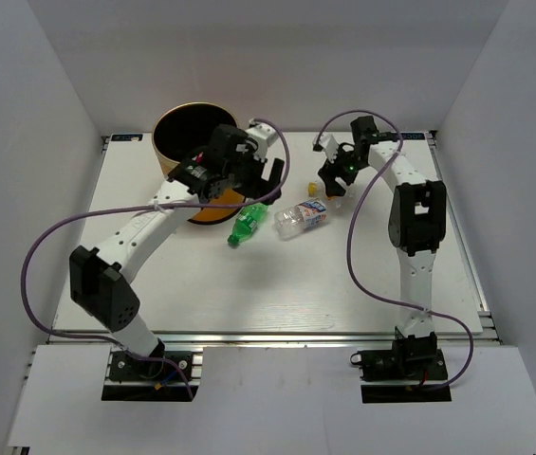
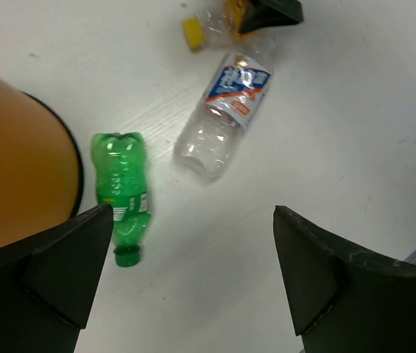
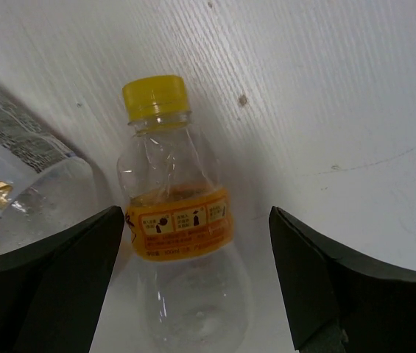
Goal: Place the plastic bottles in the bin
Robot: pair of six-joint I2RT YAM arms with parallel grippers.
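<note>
The robot's left gripper should grasp the label [image 1: 243, 227] [image 2: 124, 205] near the cap of the green bottle that lies beside the orange bin.
The orange bin [image 1: 177, 128] stands at the back left, its side showing in the left wrist view [image 2: 12, 162]. A green bottle [image 1: 247, 225] [image 2: 123, 193] and a blue-white-labelled clear bottle [image 1: 304, 217] [image 2: 224, 118] lie on the table right of it. A yellow-capped bottle [image 3: 180, 220] [image 2: 196, 29] lies under my right gripper [image 1: 334, 186] [image 3: 196, 276], which is open with a finger on each side of it, not touching. My left gripper [image 1: 249, 180] [image 2: 193, 272] is open and empty, above the table beside the bin and green bottle. Other bottles are out of view.
White walls close in the table on the left, back and right. The bin's wall is close to my left gripper's left finger [image 2: 68, 257]. Purple cables [image 1: 35, 256] loop from both arms. The blue-white bottle lies against the yellow-capped one in the right wrist view [image 3: 23, 191].
</note>
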